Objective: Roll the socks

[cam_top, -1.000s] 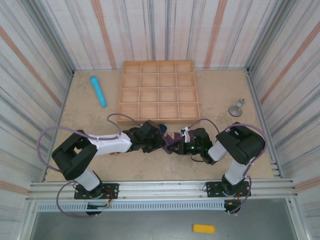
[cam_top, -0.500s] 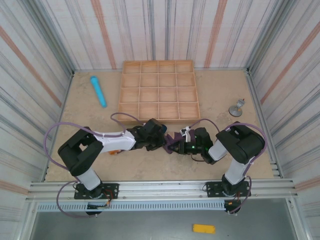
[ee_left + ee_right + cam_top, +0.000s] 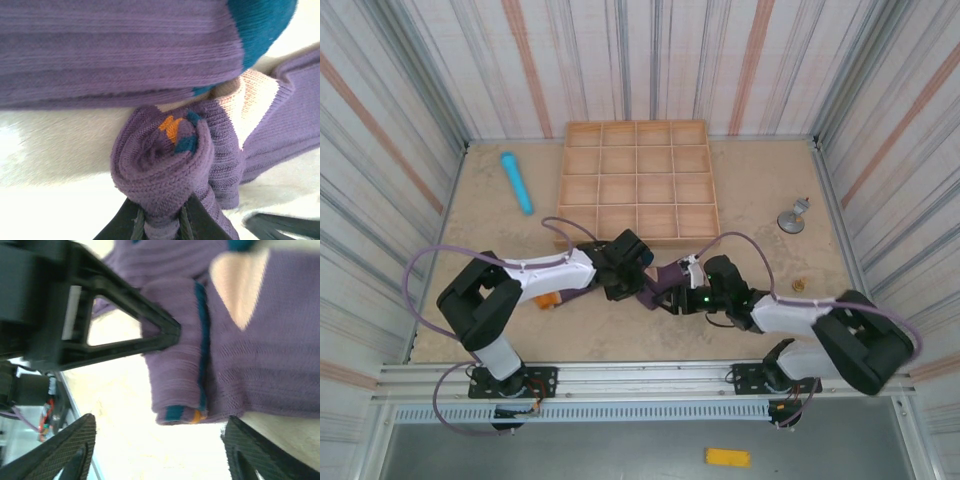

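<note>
My right gripper will turn and take the roll by its near end [image 3: 175, 392], as the roll's teal and orange edge sticks out loose beyond my left gripper's pinch.
The purple socks [image 3: 656, 284] lie on the table between the two arms, just in front of the tray. In the left wrist view one end is wound into a tight roll [image 3: 167, 155] showing orange and teal, and my left gripper [image 3: 161, 219] is shut on its lower edge. A second sock [image 3: 115, 50] with a teal toe stretches flat across the top. From above, my left gripper [image 3: 632, 272] is on the bundle's left side. My right gripper [image 3: 672, 290] is on its right side. Its jaws [image 3: 157, 447] stand wide open below the roll's end [image 3: 180, 390], touching nothing.
A wooden compartment tray [image 3: 563, 190] stands just beyond the socks. A light blue cylinder [image 3: 516, 181] lies at the back left. A grey metal piece [image 3: 792, 217] and a small brass-coloured bit [image 3: 798, 286] sit to the right. Striped walls enclose the table.
My right gripper has let go of the socks and opened wide, and its arm has swung out to the right. The left gripper has shut on the roll.
</note>
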Motion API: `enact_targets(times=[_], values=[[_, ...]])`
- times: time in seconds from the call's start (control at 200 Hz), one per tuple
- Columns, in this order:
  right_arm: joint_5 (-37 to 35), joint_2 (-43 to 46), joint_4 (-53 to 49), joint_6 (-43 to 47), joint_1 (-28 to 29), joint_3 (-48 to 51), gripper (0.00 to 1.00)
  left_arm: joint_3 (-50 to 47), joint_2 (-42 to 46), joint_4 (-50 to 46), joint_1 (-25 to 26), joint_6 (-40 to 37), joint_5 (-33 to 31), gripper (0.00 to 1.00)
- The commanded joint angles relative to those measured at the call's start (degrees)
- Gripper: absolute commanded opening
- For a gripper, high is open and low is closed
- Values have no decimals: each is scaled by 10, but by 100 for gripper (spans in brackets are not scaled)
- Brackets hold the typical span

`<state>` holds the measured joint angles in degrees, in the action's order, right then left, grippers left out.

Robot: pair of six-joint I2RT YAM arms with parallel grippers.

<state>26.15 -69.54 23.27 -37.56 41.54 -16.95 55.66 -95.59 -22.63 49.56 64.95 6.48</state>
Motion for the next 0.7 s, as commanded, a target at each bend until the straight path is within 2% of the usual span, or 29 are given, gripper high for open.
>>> enact_targets(times=[0.0, 0.17, 0.336, 0.466, 0.571, 0.691], values=[[-104, 72, -155, 76, 19, -18, 73, 16, 6, -98, -3, 3, 10, 0], [-226, 125, -231, 173, 100, -39, 74, 47, -4, -141, -3, 20, 27, 0], [-316, 125, -223, 240, 165, -43, 74, 72, -14, -168, -3, 29, 29, 0], [-389, 92, -188, 290, 228, -47, 73, 79, -23, -164, -3, 38, 33, 0], [-418, 57, -155, 325, 266, -59, 70, 85, -31, -165, -1, 35, 35, 0], [-411, 15, -121, 348, 285, -74, 67, 85, -35, -166, 2, 36, 33, 0]])
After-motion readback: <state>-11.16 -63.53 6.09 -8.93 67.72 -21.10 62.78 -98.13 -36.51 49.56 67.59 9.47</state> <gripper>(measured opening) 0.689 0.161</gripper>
